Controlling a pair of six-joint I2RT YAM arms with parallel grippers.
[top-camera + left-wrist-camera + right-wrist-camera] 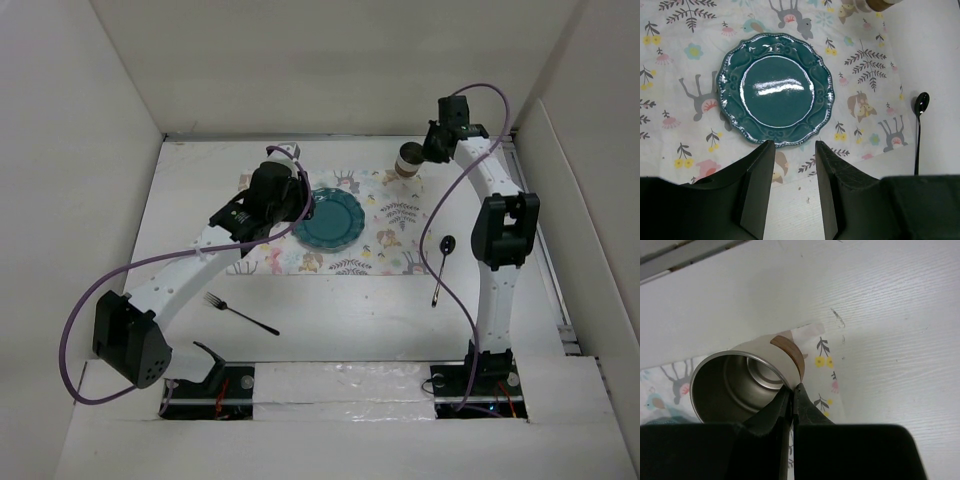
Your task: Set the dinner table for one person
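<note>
Next, my right gripper lets go of the steel cup on the placemat's far corner [403,183] [767,382], just behind the print of the leafy sprig.
The white dinner table [340,310] carries a floral placemat [385,225]. A teal plate [330,220] sits on the placemat and fills the middle of the left wrist view [775,90]. My left gripper [300,205] hangs above the plate's near-left side, open and empty [794,145]. A steel cup [408,160] with a brown band is held up above the placemat's far right corner. My right gripper [424,152] is shut on the cup's rim [792,390]; the cup [740,385] looks empty inside. A black spoon [441,265] and a black fork [240,313] lie on the bare table.
White walls enclose the table on the left, back and right. The spoon [918,130] lies just right of the placemat [670,115]. The fork lies in front of the placemat's left part, under my left arm. A metal rail [680,255] runs along the far edge.
</note>
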